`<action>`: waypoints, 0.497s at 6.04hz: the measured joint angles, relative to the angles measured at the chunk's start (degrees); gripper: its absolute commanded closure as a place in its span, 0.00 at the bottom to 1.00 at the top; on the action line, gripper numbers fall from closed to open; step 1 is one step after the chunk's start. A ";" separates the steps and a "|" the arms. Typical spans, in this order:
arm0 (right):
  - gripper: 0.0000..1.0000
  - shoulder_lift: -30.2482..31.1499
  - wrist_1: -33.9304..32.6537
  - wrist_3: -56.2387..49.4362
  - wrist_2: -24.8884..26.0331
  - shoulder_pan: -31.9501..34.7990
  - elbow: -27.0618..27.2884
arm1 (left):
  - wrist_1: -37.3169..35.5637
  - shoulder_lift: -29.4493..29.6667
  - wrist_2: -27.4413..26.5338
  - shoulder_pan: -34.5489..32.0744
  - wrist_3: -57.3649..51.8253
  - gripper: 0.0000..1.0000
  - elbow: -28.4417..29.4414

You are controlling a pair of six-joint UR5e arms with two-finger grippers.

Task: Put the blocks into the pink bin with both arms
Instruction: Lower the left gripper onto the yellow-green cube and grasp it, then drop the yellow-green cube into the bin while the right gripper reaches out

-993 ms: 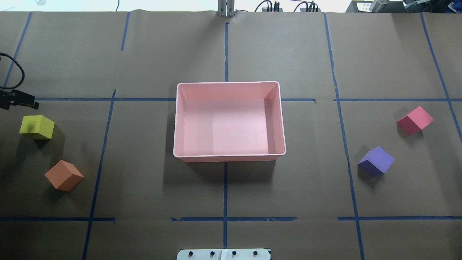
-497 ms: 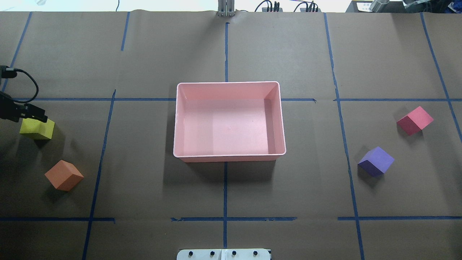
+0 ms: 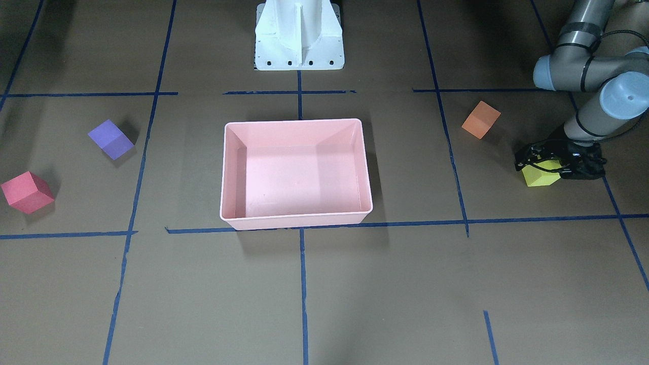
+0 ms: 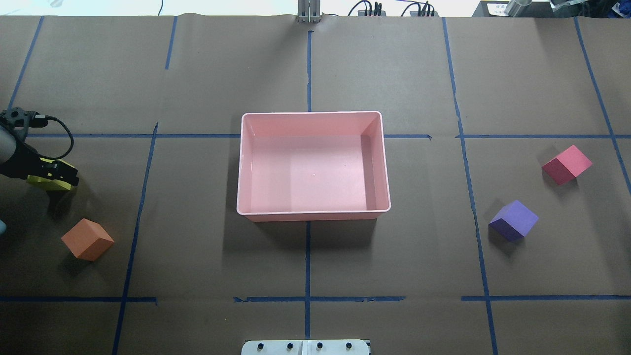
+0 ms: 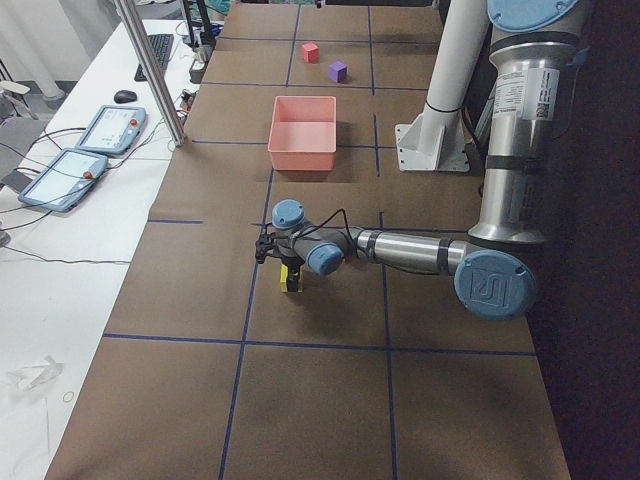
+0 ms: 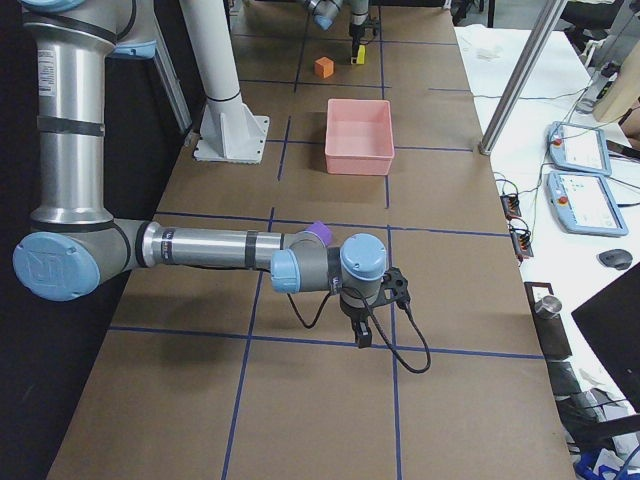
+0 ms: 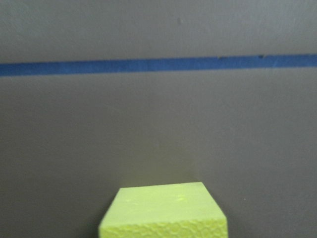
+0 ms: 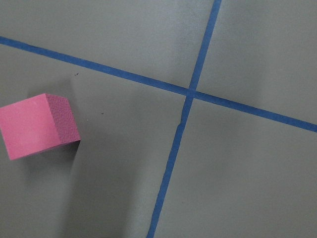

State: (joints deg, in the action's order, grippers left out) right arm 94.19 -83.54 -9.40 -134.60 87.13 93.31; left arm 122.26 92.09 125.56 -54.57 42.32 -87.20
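Observation:
I should next move my right gripper to the red block, which is farther from the pink bin than the purple block, and close it on the red block's sides [image 3: 27, 191] [image 8: 39, 126].
The pink bin [image 4: 240, 162] stands empty at mid-table. The yellow-green block [image 4: 49, 183] lies at the far left. My left gripper [image 4: 58, 173] is low over it, jaws open and straddling it; the block [image 3: 540, 176] still rests on the table and fills the bottom of the left wrist view [image 7: 163, 210]. The orange block [image 4: 87, 239] lies nearer the robot. The red block [image 4: 567, 164] and the purple block [image 4: 513, 220] lie at the right. My right gripper [image 6: 365, 338] shows only in the exterior right view, above the table; I cannot tell whether its jaws are open or closed. The right wrist view shows the red block [image 8: 37, 131].
The white pedestal base [image 3: 299, 48] stands at the robot's side of the table, behind the bin. Blue tape lines grid the brown table cover. Tablets [image 5: 105, 130] and cables lie beyond the far edge.
My left gripper has moved in from the left edge, toward the robot and down onto the yellow-green block, now covering most of it. The blocks and bin have not moved.

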 measured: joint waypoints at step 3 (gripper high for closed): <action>0.00 -0.12 0.02 0.00 -0.04 0.05 -0.06 | -6.63 4.13 2.00 -1.23 0.00 0.82 -5.53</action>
State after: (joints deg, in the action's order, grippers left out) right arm 94.07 -83.52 -9.40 -134.64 87.18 93.26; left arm 115.63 96.22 127.56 -55.80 42.32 -92.73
